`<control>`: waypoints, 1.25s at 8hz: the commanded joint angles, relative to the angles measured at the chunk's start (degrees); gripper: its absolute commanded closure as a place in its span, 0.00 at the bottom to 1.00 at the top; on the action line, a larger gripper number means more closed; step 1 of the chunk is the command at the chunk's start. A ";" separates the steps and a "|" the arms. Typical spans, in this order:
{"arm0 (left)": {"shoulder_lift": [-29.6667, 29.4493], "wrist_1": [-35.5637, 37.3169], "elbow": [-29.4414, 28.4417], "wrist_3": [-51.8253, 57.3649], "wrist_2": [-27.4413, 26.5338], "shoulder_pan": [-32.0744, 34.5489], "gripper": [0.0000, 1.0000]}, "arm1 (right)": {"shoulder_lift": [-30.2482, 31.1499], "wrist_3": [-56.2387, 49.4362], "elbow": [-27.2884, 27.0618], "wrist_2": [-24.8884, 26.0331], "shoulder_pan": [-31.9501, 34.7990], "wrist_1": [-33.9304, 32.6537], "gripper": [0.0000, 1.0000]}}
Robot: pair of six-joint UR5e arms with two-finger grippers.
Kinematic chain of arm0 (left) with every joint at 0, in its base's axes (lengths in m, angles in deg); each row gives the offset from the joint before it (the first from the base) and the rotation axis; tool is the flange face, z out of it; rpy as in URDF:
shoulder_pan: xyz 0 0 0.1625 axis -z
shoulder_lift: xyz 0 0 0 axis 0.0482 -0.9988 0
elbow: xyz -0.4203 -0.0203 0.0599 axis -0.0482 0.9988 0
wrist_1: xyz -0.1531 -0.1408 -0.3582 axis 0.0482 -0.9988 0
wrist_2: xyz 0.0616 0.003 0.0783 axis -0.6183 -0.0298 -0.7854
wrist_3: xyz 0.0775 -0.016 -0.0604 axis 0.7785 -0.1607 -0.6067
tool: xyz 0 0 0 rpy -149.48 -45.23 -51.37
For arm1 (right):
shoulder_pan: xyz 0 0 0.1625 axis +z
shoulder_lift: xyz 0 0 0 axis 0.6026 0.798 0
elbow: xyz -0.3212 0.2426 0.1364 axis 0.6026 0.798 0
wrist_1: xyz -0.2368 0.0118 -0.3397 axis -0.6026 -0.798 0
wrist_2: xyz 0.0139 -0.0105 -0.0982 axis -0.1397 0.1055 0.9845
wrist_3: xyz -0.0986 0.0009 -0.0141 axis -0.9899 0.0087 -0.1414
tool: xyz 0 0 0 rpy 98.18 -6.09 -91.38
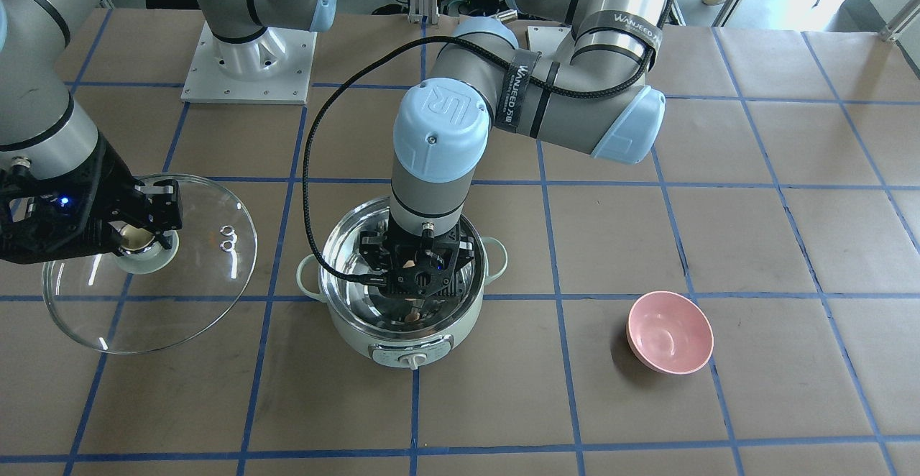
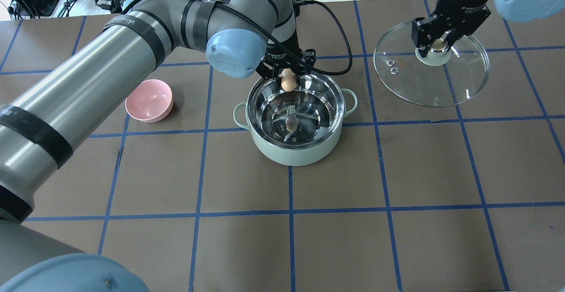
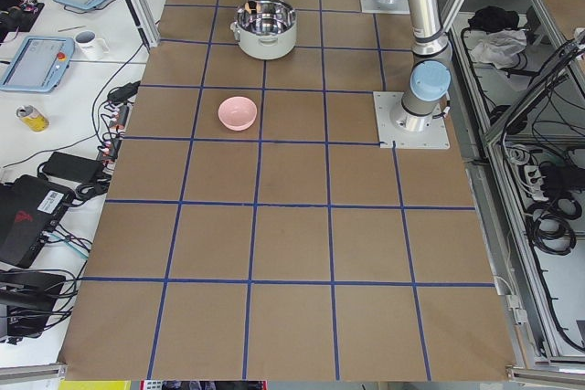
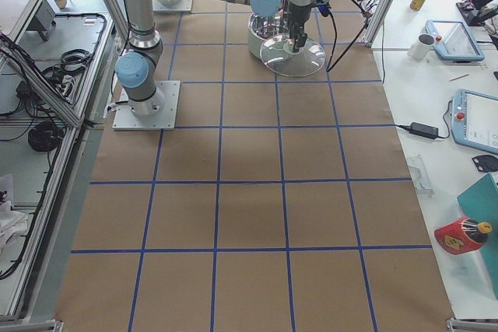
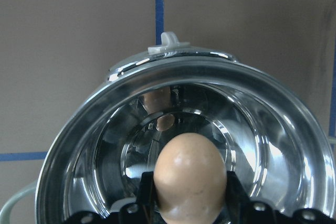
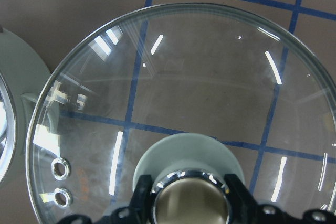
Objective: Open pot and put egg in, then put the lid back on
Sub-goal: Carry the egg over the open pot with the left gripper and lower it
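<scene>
I should release the tan egg, now held over the pot's opening, from my left gripper on the steel bottom inside the mint-green pot (image 1: 409, 289) (image 5: 178, 165), close to its middle.
The mint-green pot (image 2: 300, 151) stands open at mid-table, its steel inside empty but for reflections. My left gripper (image 2: 288, 79) is shut on the tan egg (image 2: 288, 81) and holds it over the pot's opening, near the rim on the far side from me. In the left wrist view the egg (image 5: 190, 174) sits between the fingers above the steel bowl (image 5: 273, 129). My right gripper (image 2: 437, 47) is shut on the knob (image 6: 190, 203) of the glass lid (image 2: 441, 82), held slightly tilted to the pot's right. From the front view the lid (image 1: 194, 275) and pot (image 1: 359, 339) stand apart.
A pink bowl (image 2: 149, 106) sits on the table left of the pot, but right of it in the front view (image 1: 670, 332). The left arm's black cable (image 2: 340, 40) loops out to one side of the wrist and back in to the gripper, above the pot. Brown paper with blue tape lines covers the table (image 2: 335, 239).
</scene>
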 commanded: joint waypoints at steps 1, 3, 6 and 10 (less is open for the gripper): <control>-0.91 2.62 4.28 0.24 -0.47 0.33 1.00 | 0.05 -0.21 -0.02 -0.35 0.00 0.09 1.00; -1.26 3.96 5.36 -0.11 -0.30 0.42 1.00 | 0.05 -0.21 -0.02 -0.87 -0.08 0.09 1.00; -1.61 4.05 6.41 -0.55 -0.47 1.56 1.00 | -0.04 -0.39 -0.02 -0.88 -0.08 0.00 1.00; -2.76 4.31 6.59 -2.22 -0.12 2.27 1.00 | 0.05 -0.48 -0.02 -0.88 -0.08 0.26 1.00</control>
